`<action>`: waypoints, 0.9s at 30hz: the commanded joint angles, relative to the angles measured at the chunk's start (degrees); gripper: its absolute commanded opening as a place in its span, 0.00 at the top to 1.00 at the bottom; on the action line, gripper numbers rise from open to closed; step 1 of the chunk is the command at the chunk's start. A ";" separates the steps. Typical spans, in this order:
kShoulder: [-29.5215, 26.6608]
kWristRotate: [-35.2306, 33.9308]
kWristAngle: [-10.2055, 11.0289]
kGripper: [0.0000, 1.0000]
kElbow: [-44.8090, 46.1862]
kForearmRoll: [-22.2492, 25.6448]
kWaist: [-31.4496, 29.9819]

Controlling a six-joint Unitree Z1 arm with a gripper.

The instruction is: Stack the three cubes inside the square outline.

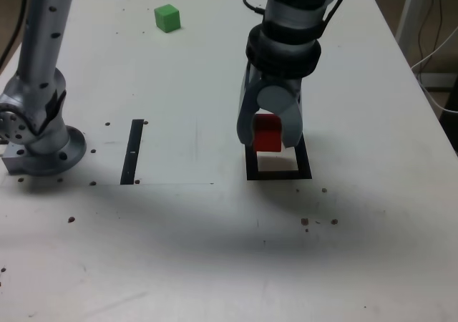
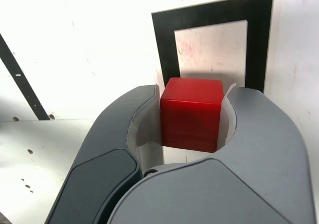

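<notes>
My gripper is to let go of the red cube on the pale centre of the square outline (image 1: 273,147) (image 2: 208,64), a bit nearer to the outline's far black edge.
My gripper (image 1: 270,137) is shut on the red cube (image 1: 268,132), holding it just above the square outline (image 1: 279,174), a thick black frame with a pale centre. In the wrist view the red cube (image 2: 191,113) sits pinched between both grey jaws, with the square outline (image 2: 212,45) beyond it on the white table. The green cube (image 1: 167,17) rests alone at the far side of the table, toward the exterior view's left. The yellow cube is out of view.
A narrow black strip (image 1: 134,151) lies on the table at the exterior view's left of the square. The arm's grey base (image 1: 39,132) stands at the left edge. Small dark specks dot the white table (image 1: 215,243).
</notes>
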 commanded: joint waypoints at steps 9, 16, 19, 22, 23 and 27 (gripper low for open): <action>1.11 0.43 -0.18 0.61 2.73 -4.14 1.61; 1.63 1.24 -0.48 0.61 4.70 -6.16 2.83; 1.74 1.50 -0.54 0.61 5.47 -7.23 3.34; 1.76 1.72 -0.57 0.60 5.88 -7.89 3.69; 1.79 1.85 -0.63 0.56 5.94 -8.05 3.76; 1.94 2.60 -1.13 0.22 6.05 -8.89 3.80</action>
